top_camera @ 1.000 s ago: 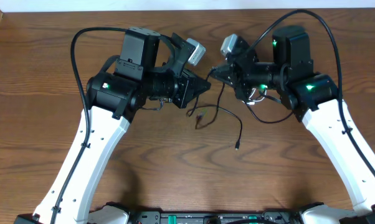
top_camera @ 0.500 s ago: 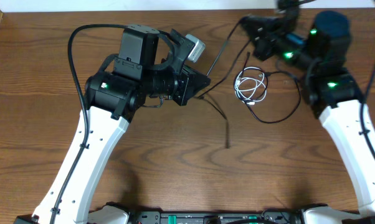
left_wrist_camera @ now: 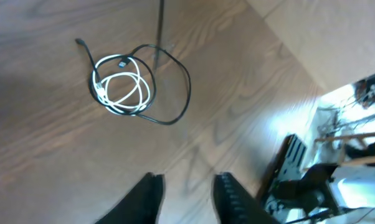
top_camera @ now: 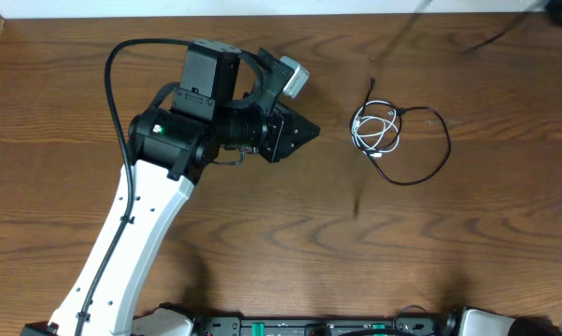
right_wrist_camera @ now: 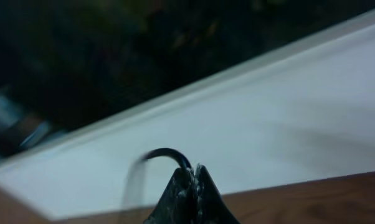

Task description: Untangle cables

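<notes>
I should release the second black cable from my right gripper on bare wood close to the white wall, across from my left gripper.
A white coiled cable [top_camera: 375, 130] lies on the wooden table with a thin black cable [top_camera: 437, 154] looped round it. Both also show in the left wrist view, the white coil [left_wrist_camera: 121, 84] and the black loop [left_wrist_camera: 181, 99]. My left gripper [top_camera: 309, 131] hovers left of the coil; its fingers [left_wrist_camera: 228, 194] stand apart with nothing between them [left_wrist_camera: 187, 186]. My right gripper [right_wrist_camera: 194, 177] is out of the overhead view. It is shut on a second black cable [right_wrist_camera: 169, 154], held high against a white wall. That cable shows as a blurred vertical streak [left_wrist_camera: 161, 25].
The table's far edge meets a white wall [top_camera: 262, 7]. The left arm's body [top_camera: 183, 121] and its own black hose [top_camera: 122, 84] lie over the table's left half. Equipment [left_wrist_camera: 337, 168] stands beyond the table edge in the left wrist view.
My right arm has swung up and right out of the overhead view, pulling one black cable away with it. The white coil and the looped black cable stay on the table. The left arm held still.
</notes>
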Controlling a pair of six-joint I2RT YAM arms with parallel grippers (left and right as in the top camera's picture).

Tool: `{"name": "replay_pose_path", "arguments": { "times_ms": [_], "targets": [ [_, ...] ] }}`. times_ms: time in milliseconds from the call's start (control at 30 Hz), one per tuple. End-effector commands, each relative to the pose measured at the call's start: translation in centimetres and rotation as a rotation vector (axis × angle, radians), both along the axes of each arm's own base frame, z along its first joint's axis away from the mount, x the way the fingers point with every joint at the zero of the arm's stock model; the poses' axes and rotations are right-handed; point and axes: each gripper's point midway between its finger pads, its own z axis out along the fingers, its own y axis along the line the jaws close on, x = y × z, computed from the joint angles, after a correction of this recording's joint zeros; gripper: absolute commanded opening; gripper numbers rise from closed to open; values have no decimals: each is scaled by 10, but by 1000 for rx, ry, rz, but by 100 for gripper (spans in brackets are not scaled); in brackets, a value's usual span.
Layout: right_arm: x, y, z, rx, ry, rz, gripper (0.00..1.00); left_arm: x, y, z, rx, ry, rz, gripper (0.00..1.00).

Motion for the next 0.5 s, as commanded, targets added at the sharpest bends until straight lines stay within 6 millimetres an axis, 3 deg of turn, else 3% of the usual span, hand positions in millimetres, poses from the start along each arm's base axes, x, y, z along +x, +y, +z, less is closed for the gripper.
{"name": "replay_pose_path", "arguments": {
  "times_ms": [0,100,233,467],
  "targets": [
    [3,-7,-13,24,50,21,1,-1,0,3,-4,-12,-7,42],
    [4,-9,-24,-16,82,13,1,-1,0,3,-5,-15,-7,52],
    [9,-25,-25,-44,76,-75,1,0,1,2,-1,-15,-4,61],
    [16,-88,-31,-174,85,-370,1,1,4,-1,20,-12,14,62]
  ]
}}
